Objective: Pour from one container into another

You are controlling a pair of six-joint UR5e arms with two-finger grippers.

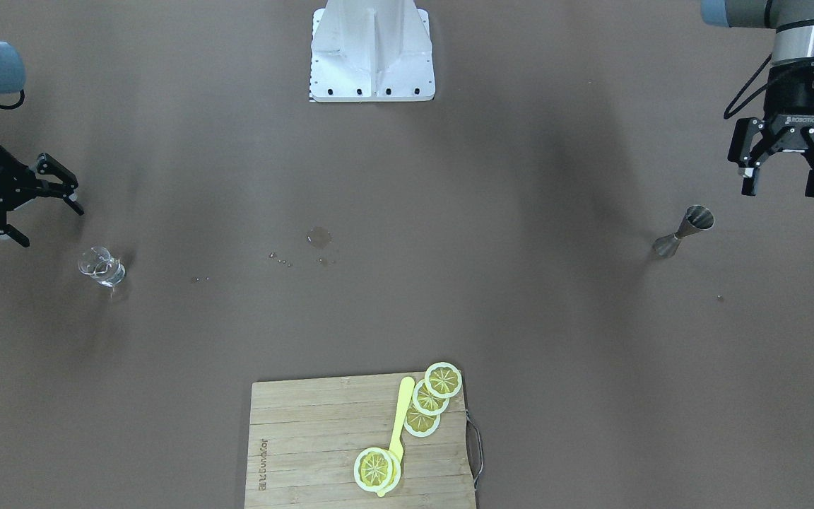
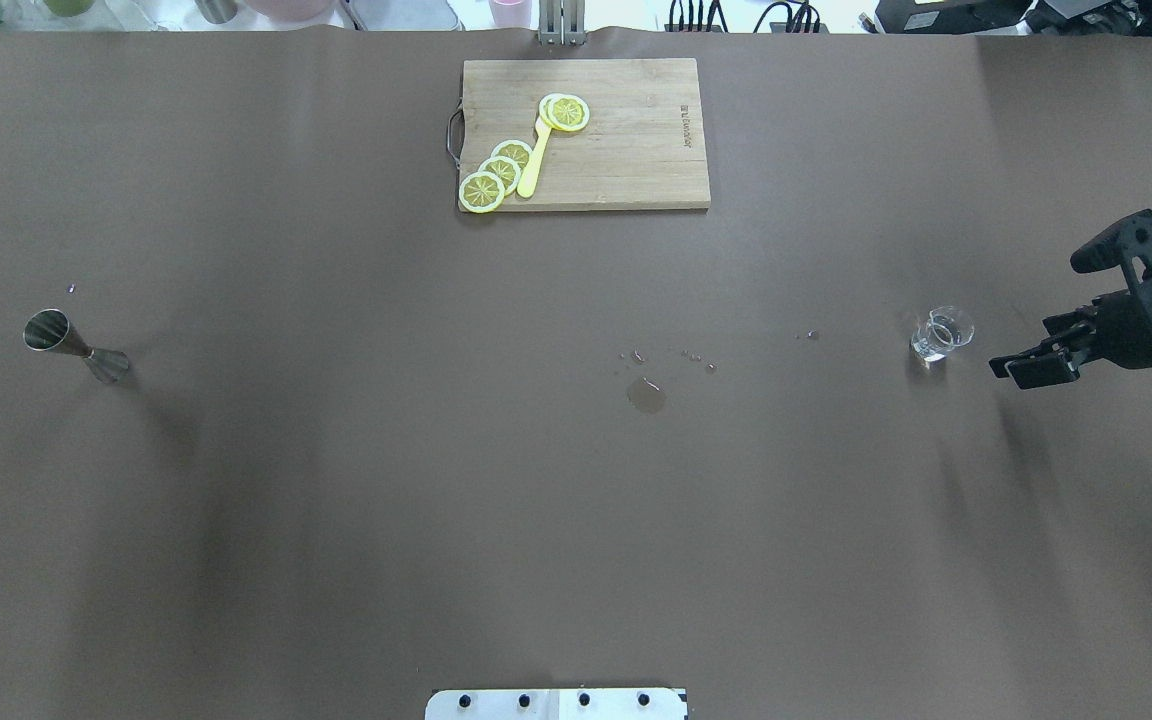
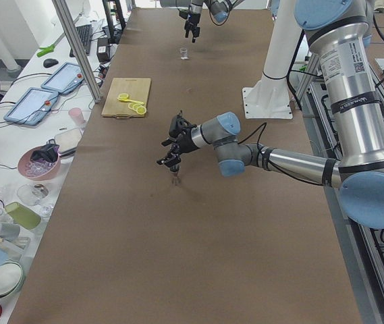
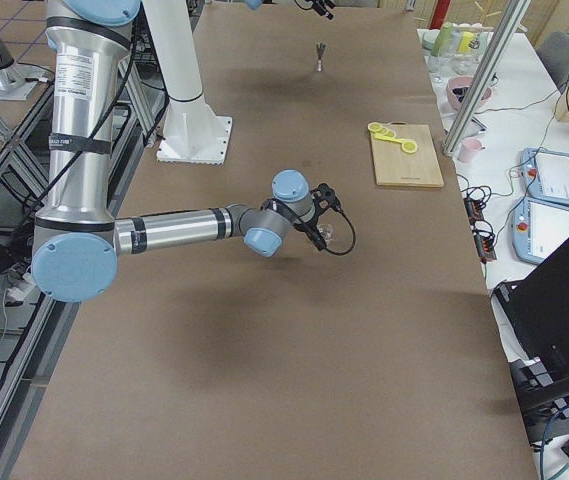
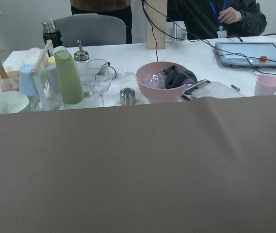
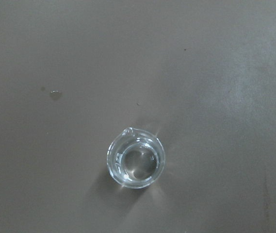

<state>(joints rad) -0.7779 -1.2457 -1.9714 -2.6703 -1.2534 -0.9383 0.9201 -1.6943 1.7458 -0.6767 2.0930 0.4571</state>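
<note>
My right gripper needs to move to the clear glass cup next and grip the cup's sides (image 1: 103, 267) (image 6: 136, 160), under the cup's rim.
The clear glass cup (image 1: 102, 266) stands upright on the brown table, on my right side; the overhead view shows the cup (image 2: 941, 333) too. From straight above, the right wrist view shows the cup (image 6: 137, 160) with a little clear liquid in it and its lip pointing up-left. My right gripper (image 1: 50, 225) hovers open beside the cup, apart from it. The steel jigger (image 1: 686, 230) stands upright on my left side, also seen as the jigger (image 2: 71, 345) from overhead. My left gripper (image 1: 782, 187) hangs open above and just behind it, holding nothing.
A small puddle (image 2: 646, 395) and scattered drops lie mid-table. A wooden cutting board (image 2: 636, 160) with lemon slices (image 2: 496, 172) and a yellow utensil sits at the far edge. Cups, a pink bowl (image 5: 164, 82) and tablets crowd the side table beyond. The white robot base (image 1: 372, 56) stands at the near edge.
</note>
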